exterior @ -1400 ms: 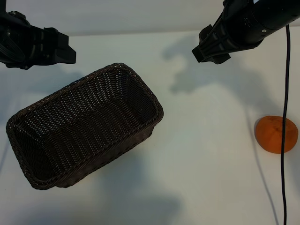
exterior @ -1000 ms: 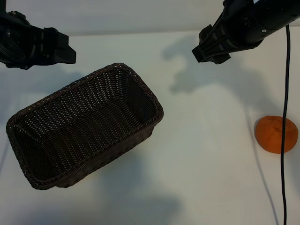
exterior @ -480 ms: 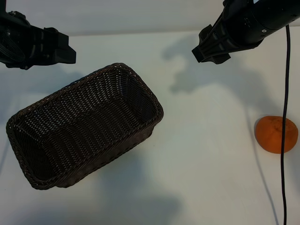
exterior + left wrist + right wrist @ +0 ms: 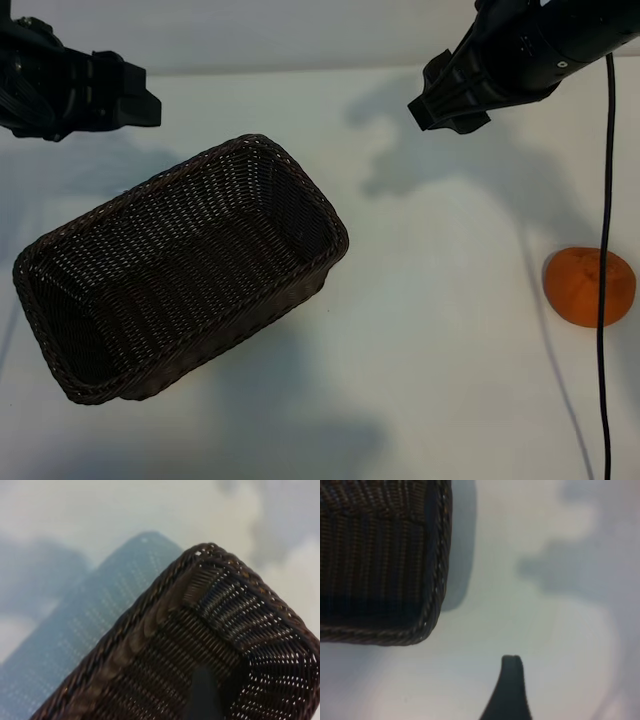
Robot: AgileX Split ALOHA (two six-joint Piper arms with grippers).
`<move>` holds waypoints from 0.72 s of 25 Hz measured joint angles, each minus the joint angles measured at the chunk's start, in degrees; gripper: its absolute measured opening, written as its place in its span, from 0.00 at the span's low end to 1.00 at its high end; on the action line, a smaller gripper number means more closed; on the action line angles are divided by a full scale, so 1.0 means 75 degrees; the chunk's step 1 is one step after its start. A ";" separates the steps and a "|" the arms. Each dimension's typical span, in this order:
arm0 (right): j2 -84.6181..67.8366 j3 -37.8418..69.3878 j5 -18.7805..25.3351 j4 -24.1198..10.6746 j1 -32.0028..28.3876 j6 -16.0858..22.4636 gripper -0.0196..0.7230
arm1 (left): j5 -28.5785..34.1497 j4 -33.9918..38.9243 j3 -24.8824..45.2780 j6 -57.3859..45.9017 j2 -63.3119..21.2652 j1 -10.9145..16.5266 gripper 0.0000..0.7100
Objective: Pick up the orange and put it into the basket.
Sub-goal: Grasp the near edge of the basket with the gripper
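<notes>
My left hand next grips the dark-brown wicker basket at the rim of its short side point(image 4: 34, 316) farthest from the orange.
The orange point(image 4: 585, 287) lies on the white table at the far right, apart from everything else. The dark-brown wicker basket point(image 4: 300, 180) sits slantwise at the left centre with nothing inside. My left gripper point(image 4: 148, 100) hovers above the table past the basket's far left side, open and holding nothing. In the left wrist view one dark finger point(image 4: 202, 695) shows over the inside of the basket. My right gripper point(image 4: 432, 105) hangs at the far right of centre, well away from the orange, open. One of its fingers point(image 4: 510, 690) shows over bare table beside a basket corner point(image 4: 436, 580).
A thin black cable point(image 4: 603, 330) hangs down from the right arm and crosses in front of the orange. The white table point(image 4: 440, 330) lies bare between basket and orange. The arms cast soft shadows on it.
The left arm has edged very slightly toward the far side. The basket, the orange and the right arm stay where they were.
</notes>
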 joint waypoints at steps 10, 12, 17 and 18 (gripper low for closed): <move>0.0000 0.0000 -0.0053 0.0069 0.0000 0.0000 0.83 | 0.1143 0.1358 0.0176 -0.1653 -0.0473 0.0000 0.83; 0.0000 0.0000 -0.0080 0.0093 0.0000 0.0000 0.83 | 0.1246 0.1787 0.0378 -0.2255 -0.0966 0.0000 0.83; 0.0000 0.0000 -0.0094 0.0136 0.0000 -0.0007 0.83 | 0.1564 0.2861 0.1319 -0.3877 -0.2424 0.0000 0.83; 0.0000 0.0000 -0.0094 0.0136 0.0000 -0.0007 0.83 | 0.1655 0.3021 0.1506 -0.4121 -0.2736 0.0000 0.83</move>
